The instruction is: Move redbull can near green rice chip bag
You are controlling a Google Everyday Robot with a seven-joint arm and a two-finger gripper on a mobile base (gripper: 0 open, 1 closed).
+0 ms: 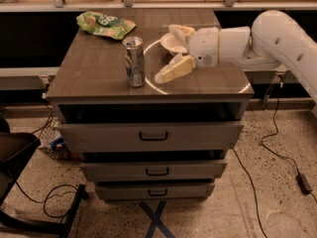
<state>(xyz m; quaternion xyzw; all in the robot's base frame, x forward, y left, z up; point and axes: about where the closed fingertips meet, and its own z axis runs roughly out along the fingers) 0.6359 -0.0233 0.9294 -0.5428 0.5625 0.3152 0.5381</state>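
Next, I close my gripper around the upper half of the redbull can (134, 56), a little below its top.
The redbull can (134, 62) stands upright on the front left part of the cabinet top (94, 76). The green rice chip bag (105, 24) lies flat at the back left corner, well behind the can. My gripper (165, 54) reaches in from the right, just right of the can and not touching it. Its two pale fingers (174, 69) are spread open and hold nothing.
A white bowl (169, 43) sits behind the gripper, partly hidden by it. The cabinet has three drawers (153, 135) below. Cables run over the floor (277, 148) at the right. A dark chair base (20, 157) stands at the left.
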